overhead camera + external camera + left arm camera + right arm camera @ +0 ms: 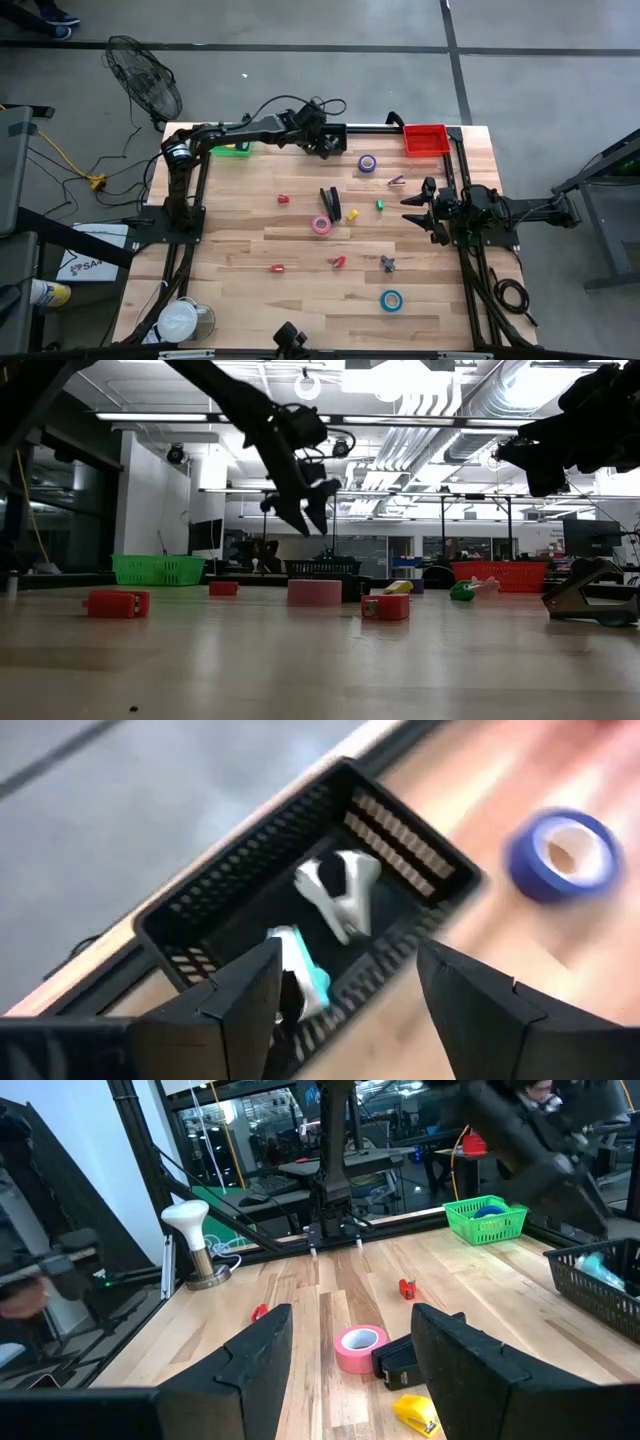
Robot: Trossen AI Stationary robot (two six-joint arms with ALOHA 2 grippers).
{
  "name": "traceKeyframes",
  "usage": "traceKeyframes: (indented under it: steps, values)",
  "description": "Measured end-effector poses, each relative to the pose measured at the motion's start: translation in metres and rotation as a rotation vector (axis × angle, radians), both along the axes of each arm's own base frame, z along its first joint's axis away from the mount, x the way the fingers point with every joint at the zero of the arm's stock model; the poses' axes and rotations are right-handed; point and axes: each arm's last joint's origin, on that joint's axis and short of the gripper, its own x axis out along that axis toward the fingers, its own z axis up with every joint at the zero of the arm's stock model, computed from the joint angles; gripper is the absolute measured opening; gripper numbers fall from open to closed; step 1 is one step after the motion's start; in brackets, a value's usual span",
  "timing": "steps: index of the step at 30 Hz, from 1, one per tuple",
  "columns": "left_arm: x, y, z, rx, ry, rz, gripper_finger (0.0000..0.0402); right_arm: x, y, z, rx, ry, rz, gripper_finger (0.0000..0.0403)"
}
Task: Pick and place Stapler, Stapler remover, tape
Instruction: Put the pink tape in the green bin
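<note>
I should next close my left gripper on the pink tape's ring [314, 224] beside the black stapler, with one finger inside the pink tape's hole.
My left gripper [325, 146] hangs open and empty over a black basket [200, 905] at the table's far edge. The basket holds a white staple remover [340, 892] and a teal-and-white one [300, 970]. A blue tape roll [560, 855] lies flat on the table beside the basket, also seen as the roll [367, 162]. The black stapler [330, 203] and pink tape [321, 225] lie mid-table, the teal tape [390, 300] nearer the front. My right gripper [415, 210] waits open at the right, pointing toward the stapler [400, 1365] and pink tape [360, 1348].
A green basket [232, 148] and a red basket [425, 138] stand at the far edge. A grey staple remover [388, 263], another remover [397, 181], and small red [283, 198], yellow [352, 214] and green [380, 205] items lie scattered mid-table. A round white thing [180, 318] stands at the near left corner.
</note>
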Motion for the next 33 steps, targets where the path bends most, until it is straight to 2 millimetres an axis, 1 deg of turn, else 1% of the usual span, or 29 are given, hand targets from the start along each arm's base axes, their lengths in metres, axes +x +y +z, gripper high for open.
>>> traceKeyframes:
  steps: [3, 6, 9, 12, 15, 17, 23, 26, 29, 33]
  values:
    - [-0.004, -0.012, 0.01, -0.064, 0.082, -0.137, 0.0229, 0.0, 0.0, 0.0, 0.0, -0.001, 0.0, 0.0197]
    - [-0.003, -0.031, 0.015, -0.121, 0.164, -0.293, 0.0229, 0.0, 0.0, 0.0, 0.0, -0.002, -0.001, 0.0197]
    - [-0.005, -0.052, 0.012, -0.17, 0.277, -0.422, 0.0229, 0.0, 0.0, 0.0, 0.0, -0.003, 0.0, 0.0197]
    - [-0.003, -0.074, 0.009, -0.184, 0.362, -0.501, 0.0229, 0.0, 0.0, 0.0, 0.0, -0.003, 0.0, 0.0197]
    - [0.002, -0.096, 0.008, -0.16, 0.394, -0.49, 0.023, 0.0, 0.0, 0.0, 0.0, -0.003, -0.001, 0.0197]
    - [0.007, -0.109, 0.009, -0.155, 0.387, -0.462, 0.023, 0.0, 0.0, 0.0, 0.0, -0.003, -0.001, 0.0197]
    - [0.015, -0.148, 0.008, -0.163, 0.377, -0.466, 0.023, 0.0, 0.0, 0.0, 0.0, -0.003, 0.0, 0.0197]
    - [0.018, -0.166, 0.007, -0.161, 0.371, -0.44, 0.023, 0.0, 0.0, 0.0, 0.0, -0.003, 0.0, 0.0197]
    - [0.019, -0.178, 0.007, -0.181, 0.353, -0.402, 0.023, 0.0, 0.0, 0.0, 0.0, -0.003, 0.0, 0.0197]
    - [0.019, -0.186, 0.003, -0.216, 0.326, -0.335, 0.023, 0.0, 0.0, 0.0, 0.0, -0.004, -0.001, 0.0197]
